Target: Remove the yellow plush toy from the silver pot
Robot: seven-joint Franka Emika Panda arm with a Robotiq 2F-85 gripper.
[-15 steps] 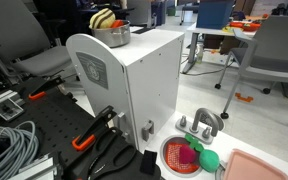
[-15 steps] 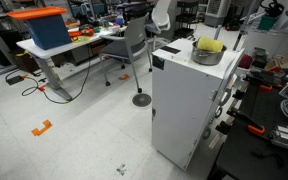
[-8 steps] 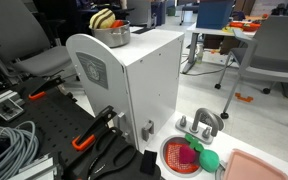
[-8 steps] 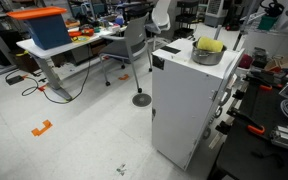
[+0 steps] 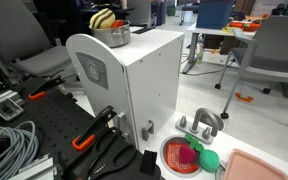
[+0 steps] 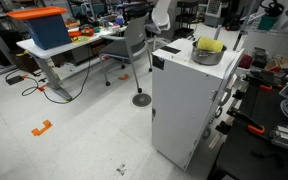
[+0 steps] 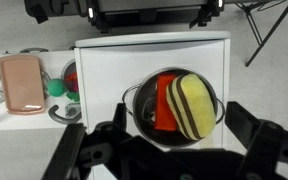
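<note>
The robot's gripper will next move to the yellow plush toy in the silver pot and close on the toy's striped middle (image 5: 103, 18) (image 7: 193, 110).
A yellow plush toy (image 7: 194, 104) with dark stripes lies in the silver pot (image 7: 136, 108), leaning on a red item (image 7: 165, 103) that is also inside. The pot stands on top of a white box (image 7: 104, 65). In the wrist view my gripper (image 7: 169, 150) hangs straight above the pot, open wide and empty, with one finger (image 7: 72, 160) to the left of the pot and the other to its right. Both exterior views show the pot (image 5: 114, 36) (image 6: 207, 56) and the toy (image 5: 104, 18) (image 6: 211, 46) on the box. I cannot make out the gripper in them.
Beside the white box (image 5: 134, 85) sit a toy sink with a red bowl (image 5: 184, 157) and a pink tray (image 5: 254, 167). Orange-tipped clamps (image 5: 94, 130) and cables (image 5: 9, 145) lie on the black bench. Office chairs (image 6: 134, 45) and tables stand around.
</note>
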